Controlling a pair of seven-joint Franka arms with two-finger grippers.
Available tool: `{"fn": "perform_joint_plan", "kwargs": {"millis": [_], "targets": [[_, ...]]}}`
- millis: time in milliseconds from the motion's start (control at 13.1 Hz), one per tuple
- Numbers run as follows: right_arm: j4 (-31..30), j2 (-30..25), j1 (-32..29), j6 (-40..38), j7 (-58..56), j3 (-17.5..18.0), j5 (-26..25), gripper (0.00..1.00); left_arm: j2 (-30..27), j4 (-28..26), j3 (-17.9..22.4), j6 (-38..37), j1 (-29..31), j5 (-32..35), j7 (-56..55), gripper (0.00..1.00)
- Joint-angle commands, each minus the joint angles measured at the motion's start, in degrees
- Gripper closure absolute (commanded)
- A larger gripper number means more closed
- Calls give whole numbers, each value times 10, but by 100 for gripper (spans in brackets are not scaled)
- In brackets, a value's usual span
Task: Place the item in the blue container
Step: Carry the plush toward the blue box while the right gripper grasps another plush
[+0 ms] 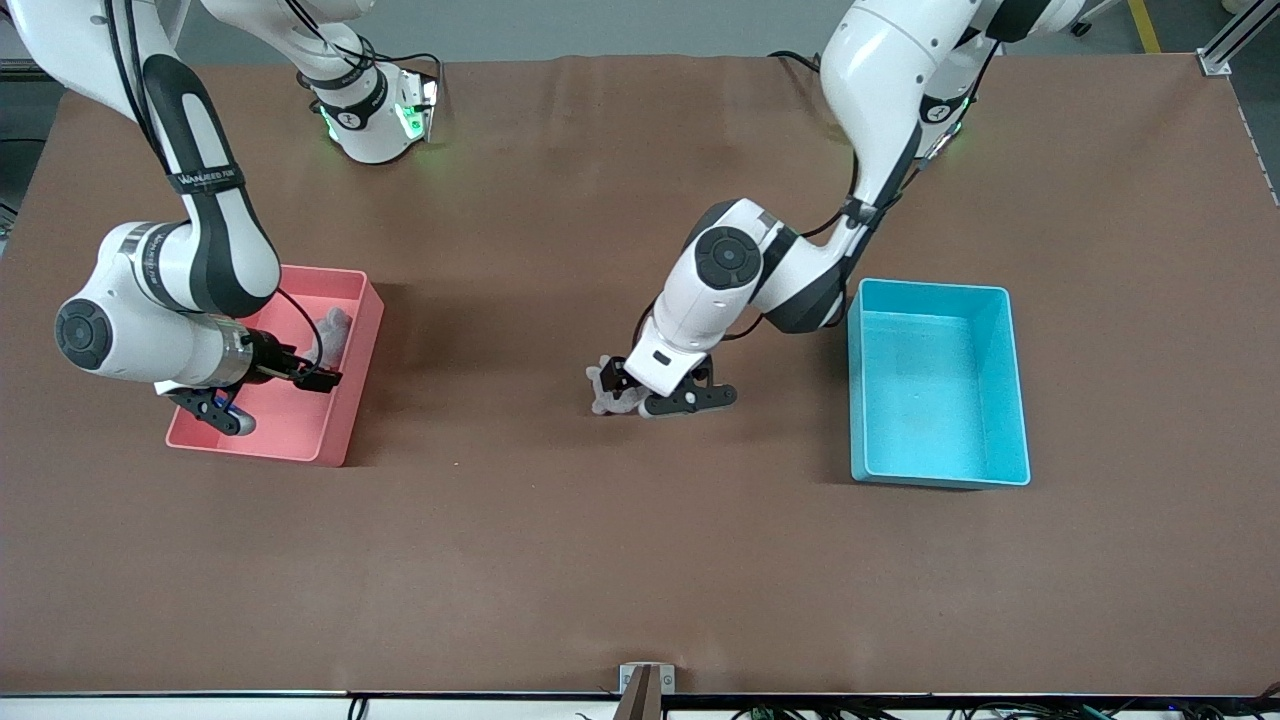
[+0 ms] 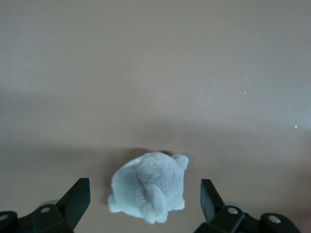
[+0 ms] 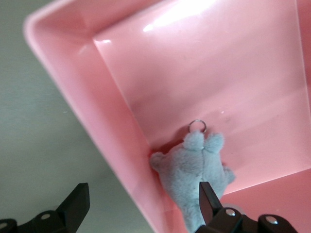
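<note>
I should close my right gripper on the plush's body (image 1: 332, 341) (image 3: 194, 191), away from its key ring, to grab the grey plush in the pink bin.
A small grey plush item (image 1: 606, 392) (image 2: 148, 187) lies on the brown table near its middle. My left gripper (image 1: 650, 393) (image 2: 145, 194) hangs low over it, open, with one finger on each side of the plush and neither touching it. The blue container (image 1: 935, 385) stands open and empty beside it, toward the left arm's end of the table. My right gripper (image 1: 262, 395) (image 3: 143, 195) is open over the pink bin (image 1: 300, 425) (image 3: 112, 121), straddling one wall. A second grey plush (image 1: 335, 330) (image 3: 194, 165) with a key ring lies inside against that wall.
The brown table (image 1: 560, 560) stretches wide between the two bins and toward the front camera. The left arm's forearm (image 1: 770, 275) slants down close to the blue container's wall. A small metal bracket (image 1: 646, 682) sits at the table's front edge.
</note>
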Motion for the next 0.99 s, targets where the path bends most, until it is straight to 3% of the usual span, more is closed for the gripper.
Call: {"fn": "perform_joint_plan", "kwargs": {"millis": [0,382,918], "targets": [[-47,-26,-20,20,-9,9,-14,1,11,12,5,7,-14,-4,-4,0],[-108,-23,-54,91,-44,10,-17,1,35,12,6,23,-25,-1,-1,1],[-114,-2,-54,88,-43,12,-8,0,63,13,9,55,-25,-1,2,1]]}}
